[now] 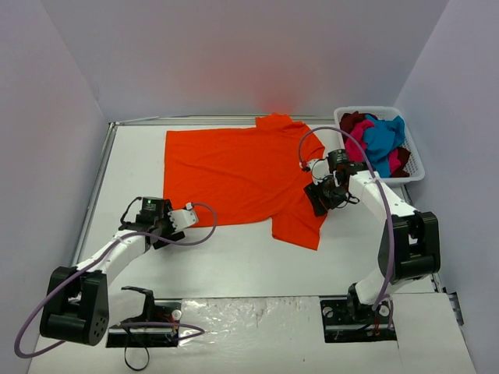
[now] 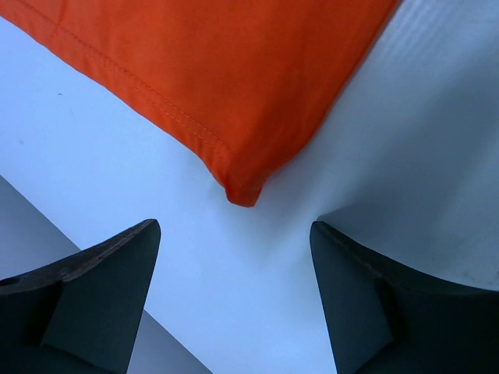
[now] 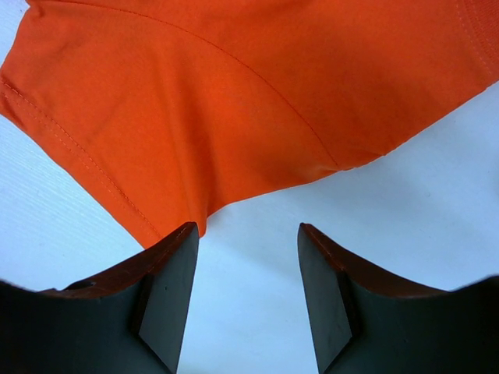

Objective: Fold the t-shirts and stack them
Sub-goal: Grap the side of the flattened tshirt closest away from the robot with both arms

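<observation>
I will reach farther in with my left gripper and grip the t-shirt's side edge (image 2: 293,153), since it is beside the orange t-shirt's narrow hem corner that lies ahead of those open fingers.
A bright orange t-shirt (image 1: 234,175) lies spread flat across the middle of the table. My left gripper (image 1: 165,232) sits at its near left hem corner. In the left wrist view that corner of the orange t-shirt (image 2: 218,70) lies just ahead of my left gripper (image 2: 234,226), which is open and empty. My right gripper (image 1: 318,204) is at the right sleeve. In the right wrist view the orange t-shirt (image 3: 234,101) shows its sleeve edge against the left finger, and my right gripper (image 3: 247,227) stands open over bare table.
A white basket (image 1: 417,167) at the back right holds teal-blue (image 1: 382,139), magenta-pink (image 1: 360,140) and dark red (image 1: 352,121) t-shirts in a heap. Grey walls close in the table on the left, back and right.
</observation>
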Robot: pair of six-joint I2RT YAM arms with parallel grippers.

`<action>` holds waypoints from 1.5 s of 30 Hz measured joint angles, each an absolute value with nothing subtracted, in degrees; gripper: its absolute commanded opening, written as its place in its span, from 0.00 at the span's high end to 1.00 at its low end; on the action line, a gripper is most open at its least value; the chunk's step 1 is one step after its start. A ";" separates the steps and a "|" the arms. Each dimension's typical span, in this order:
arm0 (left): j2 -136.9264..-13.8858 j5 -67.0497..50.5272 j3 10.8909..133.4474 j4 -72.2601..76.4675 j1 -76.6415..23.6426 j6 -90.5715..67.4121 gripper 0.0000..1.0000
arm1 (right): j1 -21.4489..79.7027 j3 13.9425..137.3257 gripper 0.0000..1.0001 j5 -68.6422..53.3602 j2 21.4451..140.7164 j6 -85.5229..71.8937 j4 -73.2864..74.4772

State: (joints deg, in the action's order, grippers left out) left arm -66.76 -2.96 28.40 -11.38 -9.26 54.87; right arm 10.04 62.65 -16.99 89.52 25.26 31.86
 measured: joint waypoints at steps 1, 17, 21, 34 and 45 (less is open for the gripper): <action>-67.35 -2.72 28.45 -10.33 -9.26 54.87 0.23 | 10.04 62.65 0.50 -16.99 89.71 25.26 31.86; -75.92 -1.61 32.42 -9.02 -12.84 55.16 0.70 | 10.04 62.65 0.48 -16.97 90.39 25.12 31.42; -74.32 -3.40 32.56 -13.23 -12.93 55.59 0.71 | 10.04 62.65 0.48 -16.97 90.52 25.12 31.24; -75.94 -2.46 34.39 -12.67 -13.19 56.80 0.44 | 9.76 62.17 0.47 -16.97 90.70 25.15 30.81; -76.03 -2.63 33.17 -12.80 -14.44 57.84 0.74 | 9.72 61.91 0.47 -16.93 90.67 25.15 30.61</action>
State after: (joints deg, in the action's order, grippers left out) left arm -76.03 -2.63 33.17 -12.80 -14.44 57.84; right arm 9.72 61.91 -16.93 90.67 25.15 30.61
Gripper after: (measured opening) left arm 0.274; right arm 0.525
